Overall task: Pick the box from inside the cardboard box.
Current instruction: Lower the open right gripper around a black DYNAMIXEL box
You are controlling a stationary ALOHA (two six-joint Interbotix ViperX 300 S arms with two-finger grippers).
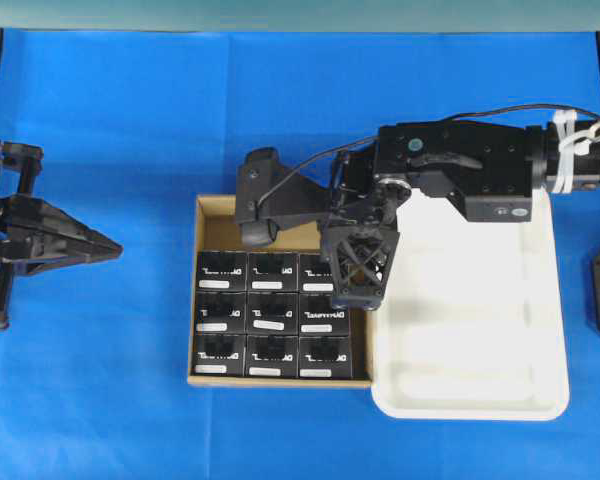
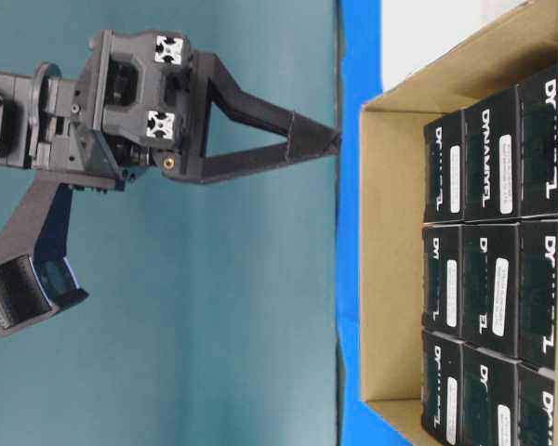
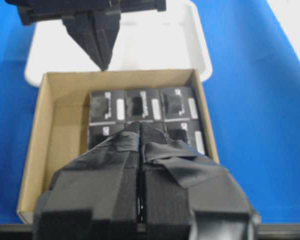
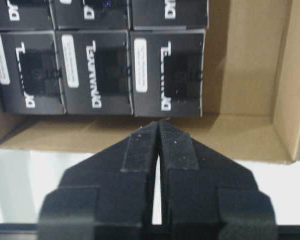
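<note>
The robot's right gripper will close on the sides of the far-row black box (image 1: pixel 316 272) (image 4: pixel 168 75) beside the white tray, next to the bare part of the cardboard box.
The brown cardboard box (image 1: pixel 280 210) holds nine black boxes (image 1: pixel 272 314) with white lettering, packed three by three. A bare strip of floor is left along its far side. My right gripper (image 1: pixel 357 298) is shut and empty. It points down and hovers above the carton's edge beside the white tray. In the right wrist view its tip (image 4: pixel 159 123) sits just short of the nearest box (image 4: pixel 167 72). My left gripper (image 1: pixel 116 248) is shut and empty, well left of the carton. Its fingers (image 3: pixel 155 150) point at the carton (image 3: pixel 65 130).
A white rounded plastic tray (image 1: pixel 480 330) lies against the carton's right side, under the right arm. Blue cloth (image 1: pixel 110 400) covers the table around both. The right arm's wrist spans the carton's far side.
</note>
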